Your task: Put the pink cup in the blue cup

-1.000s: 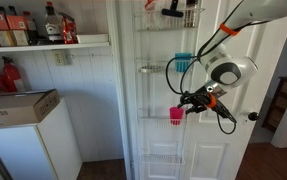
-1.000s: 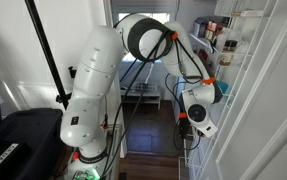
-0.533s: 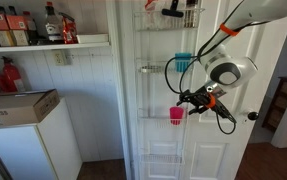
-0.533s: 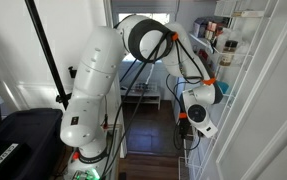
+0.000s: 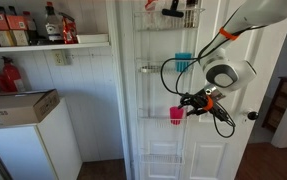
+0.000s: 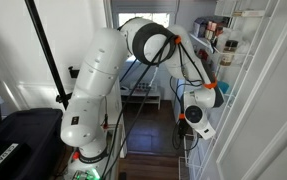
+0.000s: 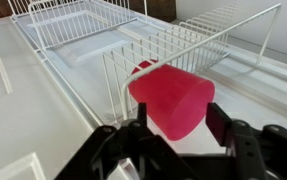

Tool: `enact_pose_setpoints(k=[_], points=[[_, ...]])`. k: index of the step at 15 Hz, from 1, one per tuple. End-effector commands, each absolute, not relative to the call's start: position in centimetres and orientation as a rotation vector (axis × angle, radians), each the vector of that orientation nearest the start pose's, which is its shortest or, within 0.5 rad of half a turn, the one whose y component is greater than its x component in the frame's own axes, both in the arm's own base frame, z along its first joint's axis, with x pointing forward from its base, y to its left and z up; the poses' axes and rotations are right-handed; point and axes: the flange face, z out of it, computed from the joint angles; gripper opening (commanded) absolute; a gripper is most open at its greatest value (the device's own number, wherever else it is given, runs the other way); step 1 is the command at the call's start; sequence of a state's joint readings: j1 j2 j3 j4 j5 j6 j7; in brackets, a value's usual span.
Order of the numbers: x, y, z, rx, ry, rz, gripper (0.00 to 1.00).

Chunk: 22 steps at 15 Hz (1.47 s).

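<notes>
My fingers reach only the near edge of the pink cup in the wire rack. I should move closer and grip the cup (image 7: 173,98) before I lift it.
The pink cup (image 5: 176,114) lies in a wire rack on the white door, below the wire shelf that holds the blue cup (image 5: 184,62). My gripper (image 5: 187,104) is part open at the near edge of the pink cup, not yet holding it. In the wrist view the pink cup (image 7: 169,97) sits between the two black fingers of my gripper (image 7: 180,113), with white wire racks behind it. The blue cup stands upright in its shelf, up and slightly right of the pink cup. It is out of the wrist view. The blue cup shows in the exterior view that has my arm (image 6: 198,100) in it.
White wire racks (image 5: 163,70) hang down the door (image 5: 253,150), which has a knob (image 5: 251,116). A wall shelf with bottles (image 5: 43,25) and a cardboard box (image 5: 18,106) on a white appliance are off to the side. A black stand pole (image 6: 45,60) is near the arm base.
The upper arm links have shifted slightly. The pink cup and gripper stay in almost the same spot.
</notes>
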<state>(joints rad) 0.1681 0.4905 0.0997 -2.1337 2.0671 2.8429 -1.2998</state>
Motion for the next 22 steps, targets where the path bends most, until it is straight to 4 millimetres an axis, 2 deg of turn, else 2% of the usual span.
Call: enact_pose_setpoints(k=[1, 4, 6, 7, 8, 9, 17, 22], points=[[52.2, 10.4, 14.3, -2.461, 0.616, -0.587, 0.74], [52.3, 10.6, 13.9, -2.46, 0.645, -0.596, 0.86], [52.4, 10.9, 13.8, -2.448, 0.652, -0.604, 0.85], [52.3, 10.8, 13.8, -2.45, 0.655, -0.608, 0.66], [52.4, 10.8, 13.8, -2.453, 0.659, -0.61, 0.6], [52.4, 10.8, 13.7, -2.454, 0.663, -0.611, 0.59], [52.5, 10.2, 13.2, -2.486, 0.694, -0.611, 0.02], [52.6, 9.0, 14.4, -2.418, 0.739, -0.589, 0.01]])
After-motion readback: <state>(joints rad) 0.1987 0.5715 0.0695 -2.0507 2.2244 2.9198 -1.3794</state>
